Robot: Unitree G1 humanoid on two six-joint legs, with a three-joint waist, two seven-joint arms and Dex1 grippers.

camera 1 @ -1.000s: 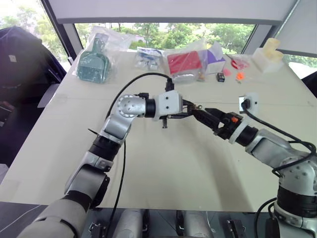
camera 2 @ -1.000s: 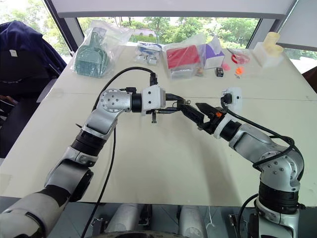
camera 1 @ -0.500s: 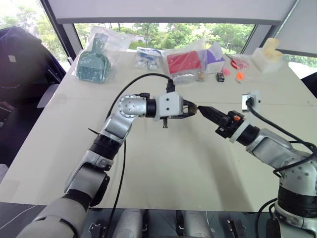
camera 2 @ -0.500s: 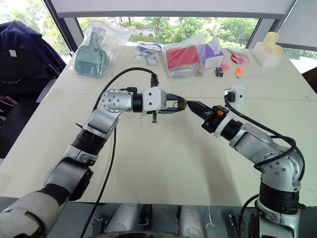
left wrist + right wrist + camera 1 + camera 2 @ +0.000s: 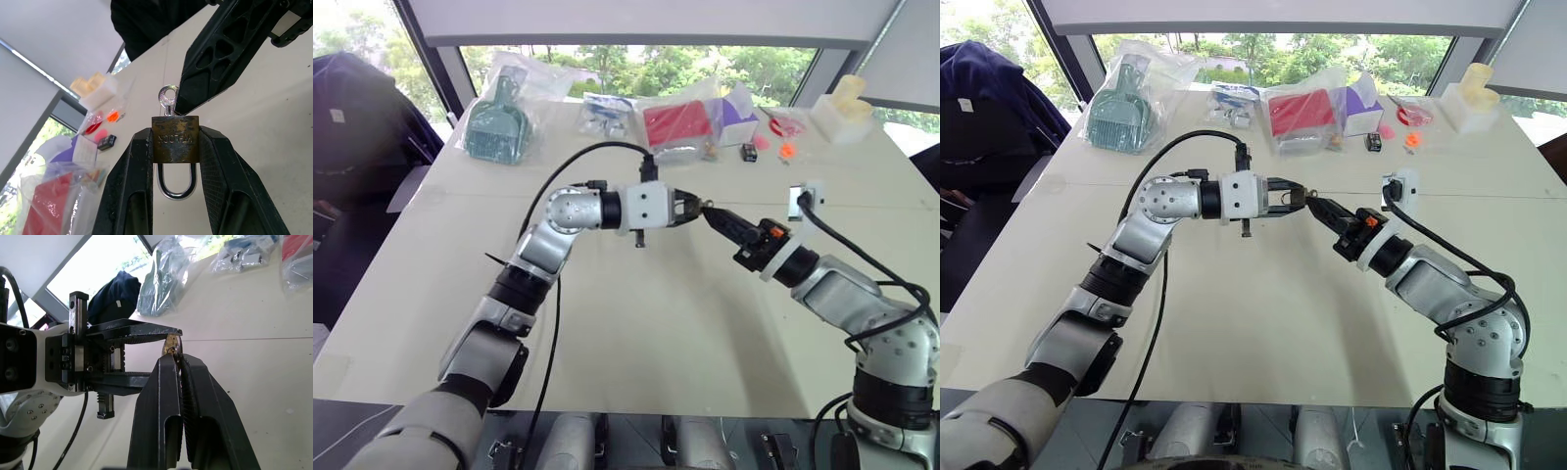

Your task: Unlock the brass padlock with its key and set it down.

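Note:
The padlock's shackle is between the left gripper's fingers, so the robot's right gripper needs to leave the key and take the padlock's body [image 5: 175,139] before the left gripper opens.
Above the middle of the table my left gripper [image 5: 697,208] points right, shut on the brass padlock [image 5: 174,139]. Its fingers [image 5: 139,166] clamp the two sides of the brass body. The silvery shackle [image 5: 174,188] hangs closed between them. A small silver key [image 5: 167,95] sticks out of the padlock's far end. My right gripper [image 5: 708,211] comes in from the right, tip to tip with the left one. It is shut, with its tips [image 5: 168,363] pinched at the edge of the key's head.
Along the table's far edge lie a bagged green tool [image 5: 497,122], a bagged red pack [image 5: 680,122], a purple box [image 5: 739,103], a small black item [image 5: 749,152], orange bits [image 5: 787,150] and a cream block [image 5: 847,98]. The white table [image 5: 636,323] lies below both arms.
My right gripper stood open a second ago; it has shut and edged left, up to the key at the left gripper's tip. The left gripper has kept its place and its hold.

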